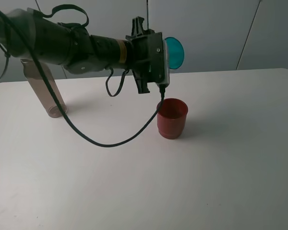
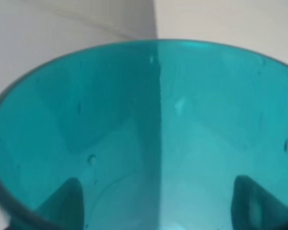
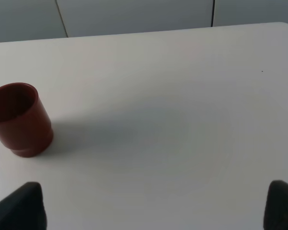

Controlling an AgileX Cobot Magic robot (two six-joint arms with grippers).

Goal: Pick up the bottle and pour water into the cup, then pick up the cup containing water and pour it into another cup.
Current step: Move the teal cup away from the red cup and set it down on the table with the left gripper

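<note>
My left gripper needs to set the teal cup, now tipped in the air above the red cup, on the white table (image 1: 119, 113) between bottle and red cup.
My left gripper (image 1: 167, 53) reaches in from the left, shut on the cup (image 1: 174, 52), a translucent teal tumbler. It holds the cup tipped on its side in the air, just above and behind the dark red other cup (image 1: 172, 118). In the left wrist view the cup (image 2: 149, 129) fills the picture, with small droplets on its wall and both dark fingertips (image 2: 62, 201) showing through it. The smoky bottle (image 1: 45, 91) stands upright at far left, partly behind the arm. My right gripper (image 3: 151, 206) is open over bare table, well apart from the red cup (image 3: 19, 120).
Everything rests on a white table (image 1: 230, 167) with a pale wall behind. A black cable (image 1: 110, 142) hangs from the left arm and loops low over the table, between the bottle and the red cup.
</note>
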